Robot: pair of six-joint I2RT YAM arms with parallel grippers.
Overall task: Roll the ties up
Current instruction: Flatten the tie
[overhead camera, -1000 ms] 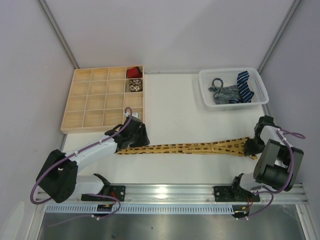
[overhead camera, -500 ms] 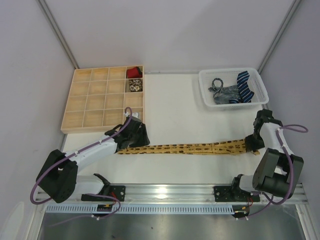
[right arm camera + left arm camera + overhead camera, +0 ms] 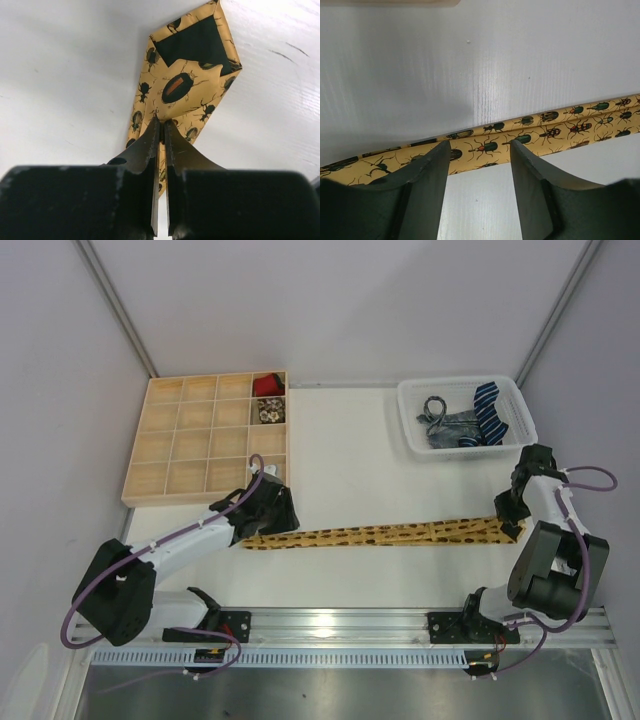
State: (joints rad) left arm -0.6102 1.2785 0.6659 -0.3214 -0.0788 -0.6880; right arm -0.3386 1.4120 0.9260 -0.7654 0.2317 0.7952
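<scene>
I have my left gripper's open fingers over the yellow tie, short of its end by the tray, so I need to move that gripper along and pinch that tie end (image 3: 249, 543).
A mustard-yellow tie (image 3: 380, 535) printed with dark beetles lies stretched left to right across the white table. My right gripper (image 3: 512, 521) is shut on its wide end. In the right wrist view the jaws (image 3: 161, 121) pinch a fold of the fabric, and the pointed tip of the yellow tie (image 3: 192, 60) shows its dark lining just beyond them. My left gripper (image 3: 273, 519) stands open over the narrow part, short of the tie's end by the tray. In the left wrist view its fingertips (image 3: 480, 145) reach across the narrow strip of tie (image 3: 545, 127), which runs ungripped between them.
A white basket (image 3: 467, 383) at the back right holds a navy striped tie (image 3: 489, 408) and a grey one (image 3: 446, 427). A wooden compartment tray (image 3: 180, 445) at the back left holds a red roll (image 3: 266, 386) and a pale patterned roll (image 3: 269, 411).
My right gripper has closed on the wide end and drawn it away to the right. The tie has pulled straighter and its narrow part has slid right under the still left gripper.
</scene>
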